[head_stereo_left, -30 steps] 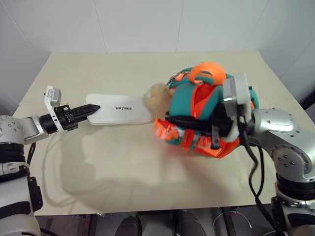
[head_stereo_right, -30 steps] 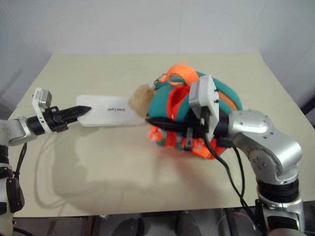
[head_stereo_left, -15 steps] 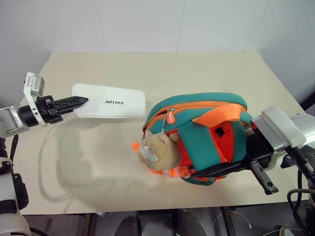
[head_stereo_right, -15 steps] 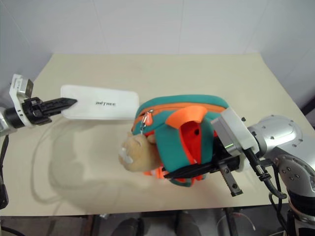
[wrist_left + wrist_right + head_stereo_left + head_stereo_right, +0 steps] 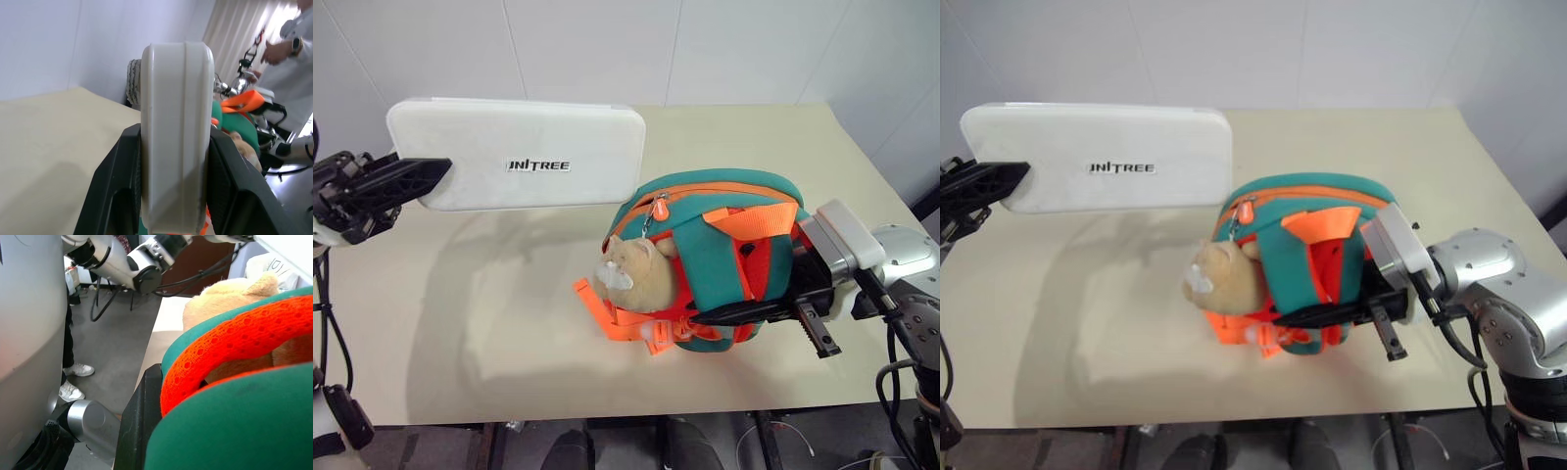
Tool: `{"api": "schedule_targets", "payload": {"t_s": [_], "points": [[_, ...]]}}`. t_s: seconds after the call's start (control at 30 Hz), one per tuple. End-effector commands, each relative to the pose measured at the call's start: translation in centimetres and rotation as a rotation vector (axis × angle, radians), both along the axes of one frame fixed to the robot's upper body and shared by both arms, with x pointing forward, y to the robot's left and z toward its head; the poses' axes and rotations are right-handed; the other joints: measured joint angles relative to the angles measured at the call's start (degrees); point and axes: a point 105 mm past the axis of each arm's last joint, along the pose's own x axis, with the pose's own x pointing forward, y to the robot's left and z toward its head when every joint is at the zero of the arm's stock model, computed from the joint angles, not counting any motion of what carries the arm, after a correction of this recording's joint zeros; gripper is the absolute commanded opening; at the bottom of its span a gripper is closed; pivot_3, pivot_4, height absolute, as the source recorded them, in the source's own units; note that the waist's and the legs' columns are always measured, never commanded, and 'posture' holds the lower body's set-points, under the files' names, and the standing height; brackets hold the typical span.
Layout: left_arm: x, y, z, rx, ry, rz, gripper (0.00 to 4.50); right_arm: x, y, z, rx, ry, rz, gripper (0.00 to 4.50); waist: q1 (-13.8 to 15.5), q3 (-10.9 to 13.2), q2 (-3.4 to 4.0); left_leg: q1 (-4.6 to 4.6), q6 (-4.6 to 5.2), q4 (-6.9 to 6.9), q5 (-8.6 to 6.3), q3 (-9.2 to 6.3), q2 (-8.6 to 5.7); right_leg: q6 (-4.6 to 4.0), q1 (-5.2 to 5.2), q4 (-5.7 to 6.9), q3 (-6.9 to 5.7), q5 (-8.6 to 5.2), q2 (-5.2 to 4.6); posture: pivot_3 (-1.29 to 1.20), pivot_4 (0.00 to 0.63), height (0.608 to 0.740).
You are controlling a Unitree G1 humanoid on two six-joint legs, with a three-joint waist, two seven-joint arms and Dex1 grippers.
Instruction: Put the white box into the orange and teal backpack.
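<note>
The white box will go down inside the backpack's orange-edged zipper opening (image 5: 687, 200), behind the tan plush toy, as I set it there with my left gripper.
The white box (image 5: 519, 152), glossy with dark lettering, hangs in the air above the table's left half, broad face toward the head camera. My left gripper (image 5: 423, 176) is shut on its left end; in the left wrist view the box (image 5: 176, 147) sits edge-on between both black fingers. The orange and teal backpack (image 5: 715, 245) stands on the table to the right, below the box's right end, zipper on top and its tan plush toy (image 5: 636, 279) facing left. My right gripper (image 5: 744, 311) is shut on the backpack's lower right side, by an orange mesh strap (image 5: 234, 338).
The beige table (image 5: 509, 323) has bare surface left of and in front of the backpack. White walls close in behind it. A person in white (image 5: 293, 44) stands beyond the table in the left wrist view.
My left gripper has lifted the box off the table, up and toward the camera. The backpack has stayed in my right gripper and still stands with its plush toy facing left.
</note>
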Motion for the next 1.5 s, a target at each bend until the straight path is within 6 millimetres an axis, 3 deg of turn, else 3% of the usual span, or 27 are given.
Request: {"api": "schedule_targets", "payload": {"t_s": [0.03,0.37,0.6,1.1,1.3,1.5], "points": [[-1.8,0.1,1.3,0.024,-0.093,-0.009,1.33,-0.1,0.0,0.5,0.012,-0.046,0.014,0.50,0.0,0.0,0.00,0.01,0.01,0.00,0.00,0.00,-0.02,0.00,0.00,-0.01,-0.01,0.00,0.02,0.00,0.150,0.740],[-1.7,-1.8,-0.5,0.080,-0.030,-0.134,1.33,0.4,0.2,0.3,0.010,-0.050,0.008,0.50,0.1,0.0,0.00,0.17,0.02,-0.03,0.00,0.02,-0.01,-0.02,0.08,-0.04,0.03,-0.01,0.01,0.00,0.150,0.740],[-0.5,-3.4,-3.2,0.241,0.027,-0.193,1.33,0.5,0.4,0.2,0.011,-0.054,-0.009,0.50,0.1,0.0,0.00,0.19,0.01,-0.11,0.01,0.04,-0.15,-0.02,0.09,-0.02,0.04,-0.01,0.03,0.00,0.150,0.740],[1.7,-5.4,-4.0,0.482,-0.002,-0.260,1.33,0.7,0.8,-0.2,0.020,-0.066,-0.043,0.50,1.2,0.0,0.00,0.19,0.04,-0.11,-0.01,0.57,-0.13,-0.04,0.10,0.05,0.04,-0.02,0.28,0.00,0.150,0.740],[3.9,-8.2,-3.9,0.556,-0.049,-0.261,1.33,0.9,0.8,-0.3,0.022,-0.070,-0.057,0.50,1.5,0.0,0.00,0.17,0.08,0.07,-0.03,0.56,-0.14,-0.04,0.15,0.14,0.04,-0.02,0.31,0.00,0.150,0.740],[4.7,-11.4,-3.3,0.549,-0.069,-0.302,1.33,1.2,0.9,-0.5,0.024,-0.072,-0.066,0.50,1.4,0.0,0.00,0.10,0.28,0.51,-0.14,0.53,-0.15,0.00,0.19,0.37,0.07,0.00,0.31,0.00,0.150,0.740]]}}
